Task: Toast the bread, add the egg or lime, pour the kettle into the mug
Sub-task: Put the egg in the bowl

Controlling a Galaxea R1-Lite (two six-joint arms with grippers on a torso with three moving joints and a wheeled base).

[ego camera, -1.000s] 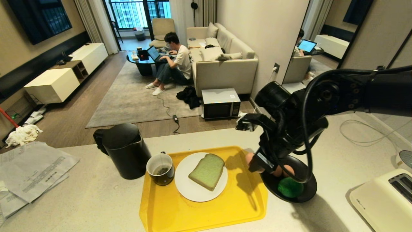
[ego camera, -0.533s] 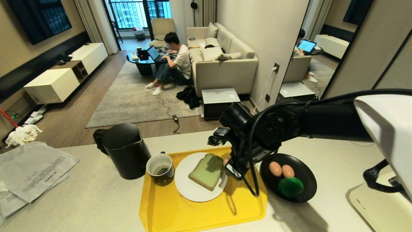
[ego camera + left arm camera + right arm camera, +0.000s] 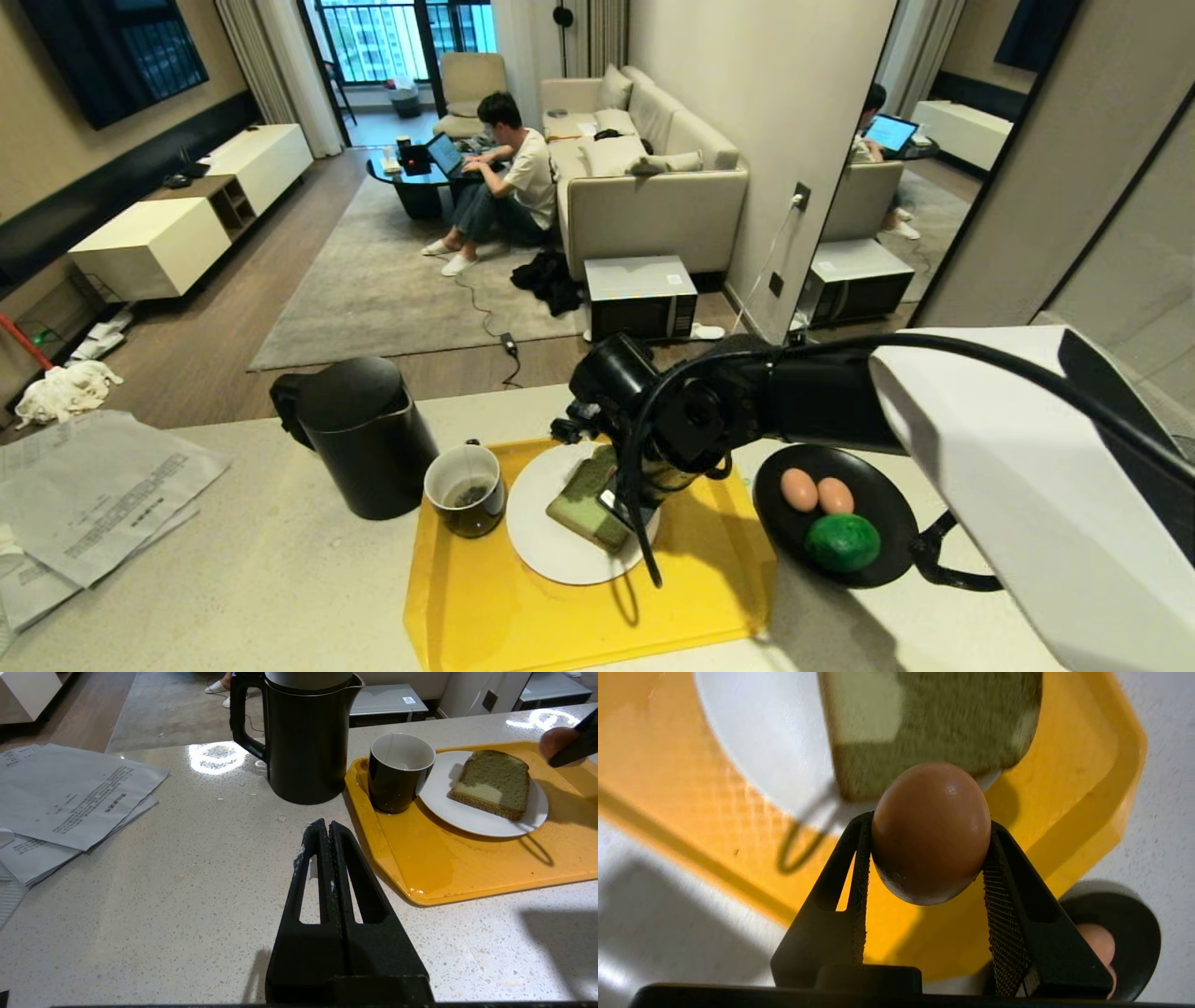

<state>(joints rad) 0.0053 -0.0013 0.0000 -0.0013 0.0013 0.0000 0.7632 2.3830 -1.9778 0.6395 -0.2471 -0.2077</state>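
Next, my right gripper releases the brown egg on the middle of the green bread [image 3: 593, 488] [image 3: 906, 689].
My right gripper [image 3: 930, 826] is shut on a brown egg [image 3: 931, 830] and hangs over the right edge of the green bread [image 3: 934, 714]. The bread [image 3: 583, 509] lies on a white plate [image 3: 551, 555] on the yellow tray [image 3: 523, 625], and my right arm partly hides it. The dark mug [image 3: 465, 490] stands on the tray's left corner, with the black kettle [image 3: 359, 434] beside it on the counter. Two eggs [image 3: 799, 488] and the lime [image 3: 842, 542] rest in a black dish [image 3: 887, 485]. Off to the left, my left gripper [image 3: 322, 828] stays shut and empty above bare counter.
Loose papers [image 3: 84, 495] lie at the counter's left end. The counter's far edge runs just behind the kettle and tray. Beyond it a person [image 3: 513, 177] sits on the living-room floor. My right arm's white shell [image 3: 1008, 485] fills the right side of the head view.
My right arm has swung left from above the black dish to above the plate, carrying the egg. The dish with two eggs and the lime is now uncovered.
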